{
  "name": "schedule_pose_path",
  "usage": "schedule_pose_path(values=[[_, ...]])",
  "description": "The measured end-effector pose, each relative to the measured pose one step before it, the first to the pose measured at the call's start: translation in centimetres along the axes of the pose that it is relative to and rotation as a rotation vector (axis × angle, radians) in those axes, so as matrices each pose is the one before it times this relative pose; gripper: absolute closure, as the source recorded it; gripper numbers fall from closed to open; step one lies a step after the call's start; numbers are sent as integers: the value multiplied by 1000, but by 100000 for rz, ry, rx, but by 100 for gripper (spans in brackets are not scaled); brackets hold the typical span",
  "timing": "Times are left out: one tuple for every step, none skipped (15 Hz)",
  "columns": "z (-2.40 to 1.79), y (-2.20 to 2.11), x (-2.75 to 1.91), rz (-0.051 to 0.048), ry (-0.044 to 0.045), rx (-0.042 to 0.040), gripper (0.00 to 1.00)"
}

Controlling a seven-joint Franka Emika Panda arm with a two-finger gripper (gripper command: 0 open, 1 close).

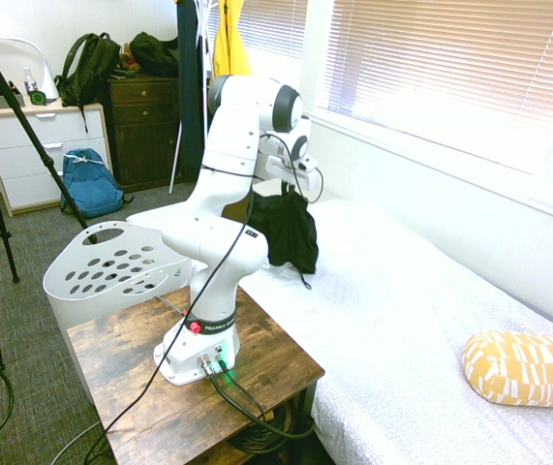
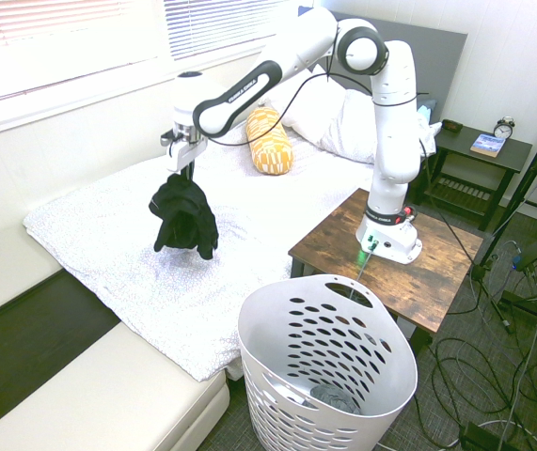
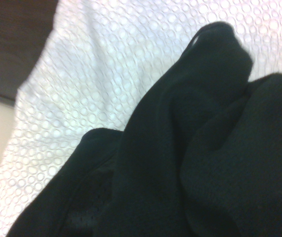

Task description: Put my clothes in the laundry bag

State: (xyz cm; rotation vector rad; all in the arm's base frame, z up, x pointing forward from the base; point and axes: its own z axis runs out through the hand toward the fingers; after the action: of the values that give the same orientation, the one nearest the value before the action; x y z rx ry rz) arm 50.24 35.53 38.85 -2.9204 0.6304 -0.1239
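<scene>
The robot's gripper should release the black clothes from above the white laundry bag with oval holes (image 1: 133, 268), next to the wooden table.
The clothes (image 2: 185, 217), a small black garment, hang in the air above the white bed cover (image 2: 118, 235), lifted clear of it. My gripper (image 2: 181, 169) is shut on the top of the garment. From the other side the black clothes (image 1: 286, 231) dangle below the gripper (image 1: 289, 186), with a thin cord trailing toward the bed. Up close, the clothes (image 3: 190, 163) fill most of the wrist view over the dotted cover. The laundry bag (image 2: 326, 371), a white basket with oval holes, stands on the floor beside the wooden table; the same laundry bag (image 1: 111, 266) shows behind the arm's base.
A wooden side table (image 2: 437, 272) bears the arm. On the bed lie a yellow patterned pillow (image 2: 270, 141) and white pillows (image 2: 339, 117). A blue backpack (image 1: 92, 182) sits on the floor by a white dresser (image 1: 34, 145). A nightstand (image 2: 480, 150) holds a book and a clock.
</scene>
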Motion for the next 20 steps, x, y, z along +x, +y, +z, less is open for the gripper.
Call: schedule_pose_path(values=[[-3629,-616,-2046,-3452,2681,-818,100],[-3469,-658,-2753,-4064,2235,-1247,100],[-3266,-711,-3639,-4681,1346,-1311,100],[-2801,-592,-4299,-4862,1244,-1415,100],[-2113,-417,-4685,-4981,1226,-1639,100],[-1659,-244,-4871,-4865,820,-1016,100],[-1572,-10,-4992,-4963,-173,223,100],[-1594,231,-4629,-4392,-884,1062,100],[-1456,574,-4157,-4199,-1546,1464,100],[-1065,844,-3926,-3928,-2190,990,100],[-464,848,-3790,-3708,-1412,405,100],[307,547,-3182,-2794,-445,-354,100],[1070,255,-2432,-2157,-1213,-1445,100],[1682,-82,-1766,-1563,-2509,-2190,100],[2075,-291,-1166,-994,-2562,-2115,100],[2037,-499,-809,-848,-2375,-1495,100],[1768,-524,-678,-654,-2505,-1869,0],[1242,-513,-444,-553,-2212,-1820,0],[830,-412,-237,-680,-1484,-1086,0],[612,-258,-126,-497,-1204,-996,0]])
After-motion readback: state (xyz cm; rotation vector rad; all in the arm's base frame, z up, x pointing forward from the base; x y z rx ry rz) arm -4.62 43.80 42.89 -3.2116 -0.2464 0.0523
